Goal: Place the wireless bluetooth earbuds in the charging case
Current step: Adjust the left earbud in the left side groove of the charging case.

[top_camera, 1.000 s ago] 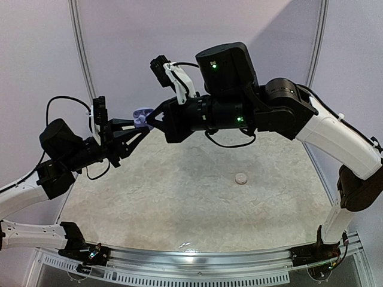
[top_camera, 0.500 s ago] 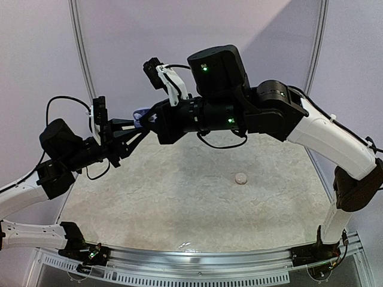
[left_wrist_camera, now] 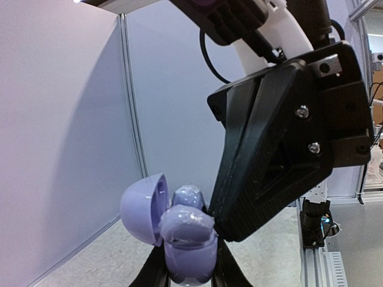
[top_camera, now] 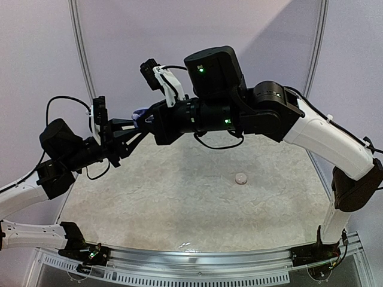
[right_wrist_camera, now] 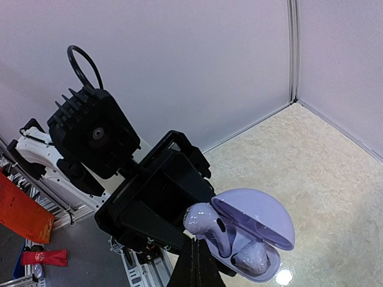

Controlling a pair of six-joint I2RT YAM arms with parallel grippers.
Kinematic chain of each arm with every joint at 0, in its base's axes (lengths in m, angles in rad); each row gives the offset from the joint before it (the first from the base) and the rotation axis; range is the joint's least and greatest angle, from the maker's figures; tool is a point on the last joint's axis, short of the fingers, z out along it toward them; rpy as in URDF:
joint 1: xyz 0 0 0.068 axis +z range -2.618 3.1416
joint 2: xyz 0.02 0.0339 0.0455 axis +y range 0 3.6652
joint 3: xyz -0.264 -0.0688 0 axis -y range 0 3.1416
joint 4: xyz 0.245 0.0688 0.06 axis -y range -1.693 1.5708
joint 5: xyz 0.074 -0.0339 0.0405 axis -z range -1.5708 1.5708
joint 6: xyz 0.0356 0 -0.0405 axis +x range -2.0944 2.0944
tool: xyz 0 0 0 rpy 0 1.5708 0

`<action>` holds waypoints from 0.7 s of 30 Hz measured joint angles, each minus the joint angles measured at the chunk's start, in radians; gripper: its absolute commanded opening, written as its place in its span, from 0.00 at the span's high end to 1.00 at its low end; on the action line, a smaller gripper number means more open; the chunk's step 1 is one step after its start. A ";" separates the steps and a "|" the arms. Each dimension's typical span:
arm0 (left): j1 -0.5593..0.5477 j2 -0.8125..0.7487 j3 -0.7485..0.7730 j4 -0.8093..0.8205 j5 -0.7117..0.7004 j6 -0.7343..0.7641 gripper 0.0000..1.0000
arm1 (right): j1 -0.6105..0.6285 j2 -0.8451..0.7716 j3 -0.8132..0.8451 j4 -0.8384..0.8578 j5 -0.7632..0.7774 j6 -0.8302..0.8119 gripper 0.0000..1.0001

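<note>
The raised earbud leans out of its socket and my right gripper's shut fingers only touch its side, so I will open them, turn and grip the earbud's head [right_wrist_camera: 201, 217].
My left gripper [left_wrist_camera: 190, 274] is shut on the pale lavender charging case [left_wrist_camera: 188, 254] and holds it high above the table, lid [left_wrist_camera: 140, 209] open. In the top view the case [top_camera: 140, 113] sits between both gripper tips. One earbud [right_wrist_camera: 251, 260] lies seated in its socket. The other earbud [right_wrist_camera: 207, 222] stands up with its stem in the second socket. My right gripper [right_wrist_camera: 194, 256] is shut, its joined tips touching this raised earbud's side; it also shows in the left wrist view [left_wrist_camera: 218, 218]. I see nothing held between the right fingers.
The beige stone-patterned table [top_camera: 179, 197] lies well below both grippers. A small pale round spot [top_camera: 241, 177] shows on it right of centre. White walls with a vertical rail [top_camera: 81, 54] stand behind. The metal front rail [top_camera: 197, 260] runs along the near edge.
My right arm has moved left, bringing its shut tips from a small gap up against the case and raised earbud. The left arm and case have not moved.
</note>
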 measured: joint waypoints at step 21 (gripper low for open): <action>0.021 0.011 0.000 -0.045 0.187 -0.012 1.00 | 0.000 -0.123 0.029 -0.104 -0.152 -0.125 0.48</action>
